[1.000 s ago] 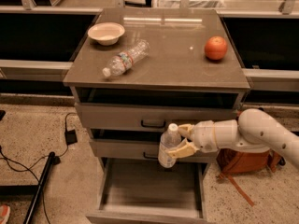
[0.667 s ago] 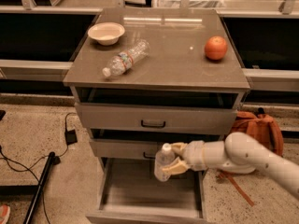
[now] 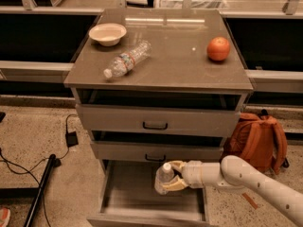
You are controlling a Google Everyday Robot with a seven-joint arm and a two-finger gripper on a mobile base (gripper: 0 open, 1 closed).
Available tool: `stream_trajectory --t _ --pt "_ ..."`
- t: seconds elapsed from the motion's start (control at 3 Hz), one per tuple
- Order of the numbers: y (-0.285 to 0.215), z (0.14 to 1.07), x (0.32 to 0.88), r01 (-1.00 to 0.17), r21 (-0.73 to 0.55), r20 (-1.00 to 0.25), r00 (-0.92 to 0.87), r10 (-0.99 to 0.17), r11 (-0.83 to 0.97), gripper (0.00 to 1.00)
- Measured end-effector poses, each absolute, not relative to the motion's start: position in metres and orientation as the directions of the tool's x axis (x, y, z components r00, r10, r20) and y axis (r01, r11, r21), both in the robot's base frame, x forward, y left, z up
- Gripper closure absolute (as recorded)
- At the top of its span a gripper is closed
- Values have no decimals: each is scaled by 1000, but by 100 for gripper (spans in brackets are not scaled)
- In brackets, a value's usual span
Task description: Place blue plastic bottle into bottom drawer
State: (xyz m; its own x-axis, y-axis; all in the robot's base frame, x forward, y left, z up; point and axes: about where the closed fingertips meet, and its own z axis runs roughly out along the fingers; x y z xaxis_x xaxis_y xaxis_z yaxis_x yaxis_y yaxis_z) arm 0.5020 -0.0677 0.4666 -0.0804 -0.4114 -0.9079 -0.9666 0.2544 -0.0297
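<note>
Next, my gripper releases the blue plastic bottle, now hanging over the open drawer, inside the bottom drawer point(image 3: 150, 209), close to the middle of the drawer's front panel.
The plastic bottle point(image 3: 164, 178), clear with a white cap, is upright in my gripper point(image 3: 174, 176). My pale fingers point(image 3: 177, 184) are closed around its body. My arm reaches in from the lower right. The bottle hangs over the open bottom drawer point(image 3: 137, 195), which is pulled out with a plain grey interior. The bottle's lower end is at about the level of the drawer's opening; I cannot tell whether it touches the floor.
On the cabinet top point(image 3: 165, 65) lie a slimmer clear bottle with a red-green label point(image 3: 127, 60), a white bowl point(image 3: 108, 33) and an orange fruit point(image 3: 218, 48). Two upper drawers with dark handles point(image 3: 155, 125) stand slightly open. An orange backpack point(image 3: 258, 141) sits at the right. Cables lie on the floor point(image 3: 28, 164).
My gripper has carried the bottle down from in front of the middle drawer to over the open bottom drawer, and slightly left.
</note>
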Motion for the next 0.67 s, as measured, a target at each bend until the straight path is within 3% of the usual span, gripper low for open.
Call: stream_trajectory --t 0.67 --pt "-52 431 500 -970 2 -907 -103 -409 241 100"
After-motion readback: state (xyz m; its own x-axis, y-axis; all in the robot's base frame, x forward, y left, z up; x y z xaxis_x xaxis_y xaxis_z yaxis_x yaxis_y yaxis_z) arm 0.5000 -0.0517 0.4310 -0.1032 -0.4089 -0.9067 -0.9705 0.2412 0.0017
